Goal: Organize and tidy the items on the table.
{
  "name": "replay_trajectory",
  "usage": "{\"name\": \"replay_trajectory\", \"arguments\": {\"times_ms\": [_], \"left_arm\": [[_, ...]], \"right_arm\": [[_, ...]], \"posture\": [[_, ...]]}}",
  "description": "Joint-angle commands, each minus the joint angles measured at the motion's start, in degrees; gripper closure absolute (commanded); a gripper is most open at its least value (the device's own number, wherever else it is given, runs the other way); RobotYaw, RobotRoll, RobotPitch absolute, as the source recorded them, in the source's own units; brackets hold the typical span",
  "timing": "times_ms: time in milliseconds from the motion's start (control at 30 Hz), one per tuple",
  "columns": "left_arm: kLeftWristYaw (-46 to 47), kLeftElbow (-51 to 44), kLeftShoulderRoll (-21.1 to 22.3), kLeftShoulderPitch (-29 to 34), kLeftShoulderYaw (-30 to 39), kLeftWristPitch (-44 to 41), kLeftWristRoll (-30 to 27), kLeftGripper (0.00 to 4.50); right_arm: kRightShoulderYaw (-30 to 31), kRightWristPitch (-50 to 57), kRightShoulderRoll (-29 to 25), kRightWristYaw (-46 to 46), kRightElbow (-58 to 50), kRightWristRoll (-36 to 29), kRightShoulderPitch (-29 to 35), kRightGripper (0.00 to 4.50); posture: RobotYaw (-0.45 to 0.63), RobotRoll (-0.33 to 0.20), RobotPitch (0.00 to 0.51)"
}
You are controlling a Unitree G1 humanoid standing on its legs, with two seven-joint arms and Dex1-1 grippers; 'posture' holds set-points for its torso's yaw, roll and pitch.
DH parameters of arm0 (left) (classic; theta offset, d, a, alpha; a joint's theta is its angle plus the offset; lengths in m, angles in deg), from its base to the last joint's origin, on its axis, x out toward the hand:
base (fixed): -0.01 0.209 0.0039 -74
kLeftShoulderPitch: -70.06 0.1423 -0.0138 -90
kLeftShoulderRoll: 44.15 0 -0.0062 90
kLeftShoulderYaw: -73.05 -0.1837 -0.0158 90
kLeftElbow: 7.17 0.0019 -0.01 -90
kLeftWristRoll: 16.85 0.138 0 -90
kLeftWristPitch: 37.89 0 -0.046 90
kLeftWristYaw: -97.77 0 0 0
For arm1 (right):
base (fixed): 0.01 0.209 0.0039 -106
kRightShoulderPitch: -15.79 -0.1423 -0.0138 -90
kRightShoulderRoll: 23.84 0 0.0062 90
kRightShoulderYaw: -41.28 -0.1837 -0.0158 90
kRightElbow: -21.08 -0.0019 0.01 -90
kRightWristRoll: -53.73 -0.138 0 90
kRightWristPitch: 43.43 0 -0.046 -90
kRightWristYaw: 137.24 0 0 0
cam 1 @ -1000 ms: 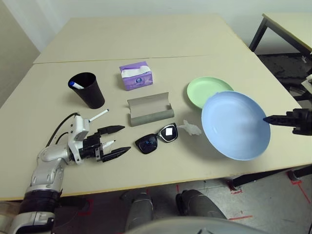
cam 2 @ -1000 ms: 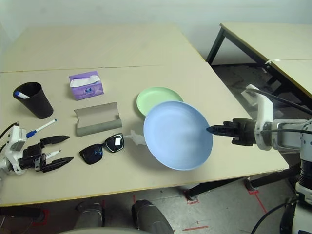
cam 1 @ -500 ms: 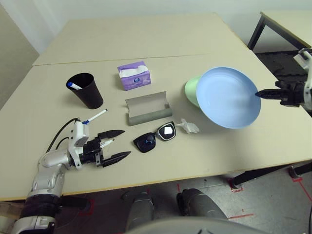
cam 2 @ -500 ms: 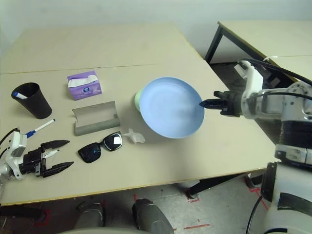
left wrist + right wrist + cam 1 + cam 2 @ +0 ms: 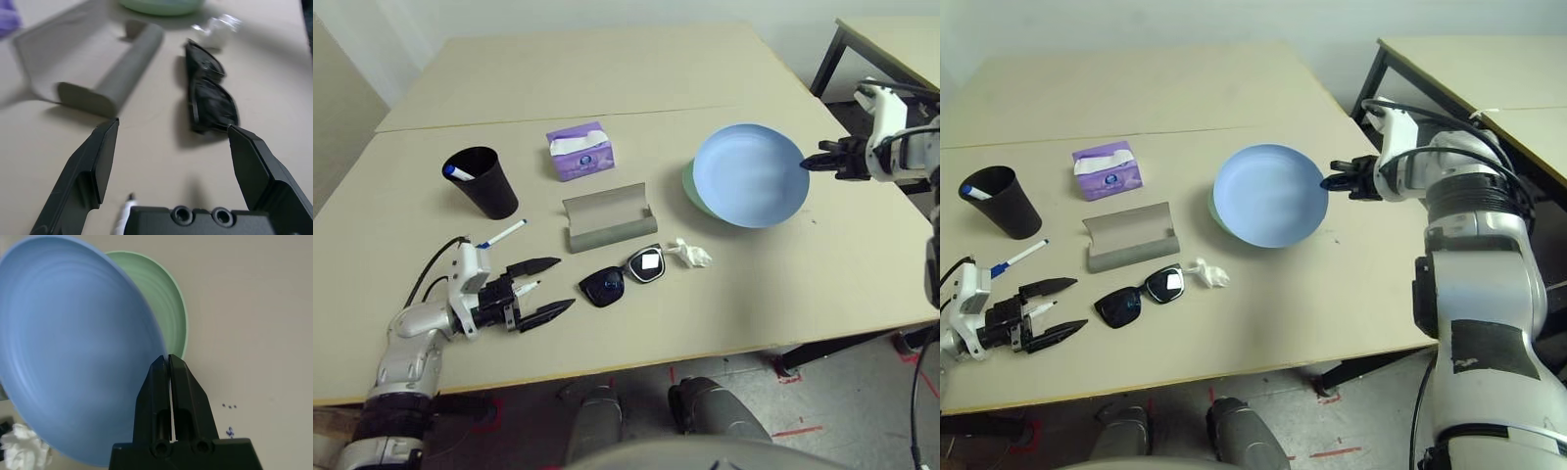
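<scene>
The light-blue plate will go down flat on top of the pale-green plate [image 5: 117, 322], and I need to set it there with my right gripper.
My right gripper [image 5: 166, 360] is shut on the rim of the light-blue plate [image 5: 749, 174], which hangs tilted over the pale-green plate [image 5: 687, 186] at the right of the table [image 5: 783, 284]. At the front left my left gripper [image 5: 566, 284] stands open, low over the tabletop. A white marker [image 5: 1043, 307] lies between its fingers, untouched by them. Just ahead of that gripper lie the black sunglasses [image 5: 210, 93], and behind them the open grey glasses case [image 5: 610, 217]. The crumpled tissue [image 5: 690, 255] rests right of the sunglasses. A blue-capped marker [image 5: 504, 233] lies near the cup.
A black cup [image 5: 484, 181] holding a marker stands at the back left, with a purple tissue box [image 5: 580, 152] to its right. A seam [image 5: 538, 119] crosses the table behind them. A smaller table with black legs [image 5: 1371, 83] stands off to the right.
My right gripper has carried the light-blue plate back and to the left, from the front right of the table to over the pale-green plate. The left gripper has stayed put.
</scene>
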Motion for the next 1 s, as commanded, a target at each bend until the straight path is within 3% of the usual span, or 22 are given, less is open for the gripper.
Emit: {"name": "replay_trajectory", "arguments": {"times_ms": [33, 500, 1000], "left_arm": [[0.3, -1.6, 0.5, 1.7, 0.7, -0.6, -0.1, 0.0], [4.3, -12.2, 0.3, 7.9, 0.6, -4.8, -0.9, 0.0], [2.1, -7.3, -0.5, 8.0, 0.3, -1.5, -0.7, 0.0]], "right_arm": [[-0.8, -3.4, 1.5, 0.7, 3.5, 2.7, -1.3, 4.46], [-5.8, -9.8, 3.5, -2.8, 8.3, 6.7, -3.1, 4.46], [-11.1, -13.6, 4.7, -8.0, 9.6, 8.2, -3.1, 4.46]], "posture": [[-0.03, 0.0, 0.14], [-0.02, 0.0, 0.151], [-0.01, 0.0, 0.156]]}}
